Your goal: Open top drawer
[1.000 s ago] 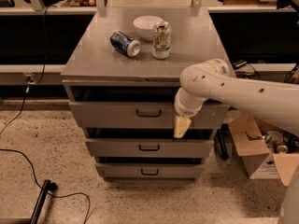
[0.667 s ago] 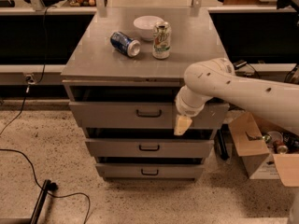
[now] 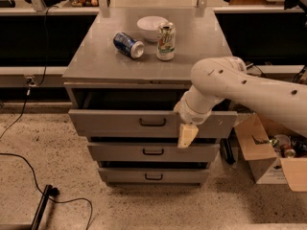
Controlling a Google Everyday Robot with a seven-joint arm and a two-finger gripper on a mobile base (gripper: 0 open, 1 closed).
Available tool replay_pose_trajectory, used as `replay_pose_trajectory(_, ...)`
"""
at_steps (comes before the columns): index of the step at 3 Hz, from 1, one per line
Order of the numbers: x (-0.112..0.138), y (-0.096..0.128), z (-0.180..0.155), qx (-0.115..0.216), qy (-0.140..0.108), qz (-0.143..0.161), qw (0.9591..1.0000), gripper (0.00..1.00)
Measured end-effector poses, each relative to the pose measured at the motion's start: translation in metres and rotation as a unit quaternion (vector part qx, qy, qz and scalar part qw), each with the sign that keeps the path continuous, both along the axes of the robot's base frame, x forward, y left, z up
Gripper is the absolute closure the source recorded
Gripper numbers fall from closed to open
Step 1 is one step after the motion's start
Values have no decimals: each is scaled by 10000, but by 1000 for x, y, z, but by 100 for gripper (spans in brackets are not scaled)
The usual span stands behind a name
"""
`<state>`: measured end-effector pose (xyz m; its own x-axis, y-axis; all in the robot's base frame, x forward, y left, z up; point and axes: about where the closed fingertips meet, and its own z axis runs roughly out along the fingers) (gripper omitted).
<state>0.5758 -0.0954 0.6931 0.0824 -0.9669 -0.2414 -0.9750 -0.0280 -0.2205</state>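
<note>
Next, I open my gripper wider, grip the drawer front's top edge [image 3: 171, 112] and pull, as my gripper is beside the handle, where a gap shows above the top drawer's front.
The top drawer [image 3: 115, 122] is the widest grey drawer of three, with a small dark handle [image 3: 152, 122] at its centre. It stands pulled out a little from the cabinet, with a dark gap above its front. My gripper [image 3: 186, 135] hangs down from the white arm in front of the drawer's right half, to the right of the handle and apart from it. Two narrower grey drawers [image 3: 152, 152] sit below.
On the cabinet top [image 3: 96, 63] lie a blue can on its side [image 3: 128, 44], an upright green-white can [image 3: 166, 41] and a white bowl [image 3: 151, 26]. A cardboard box stands on the floor to the right. A black cable [image 3: 29, 166] lies on the left floor.
The arm and gripper have shifted slightly to the right. The drawer front has come further out.
</note>
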Motion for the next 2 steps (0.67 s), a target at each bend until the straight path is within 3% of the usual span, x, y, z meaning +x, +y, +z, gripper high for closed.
replay_pose_trajectory(1,-35,1,9,-83,342,123,9993,22)
replay_pose_trajectory(2,-60,5,28,-81,328,240,9991,4)
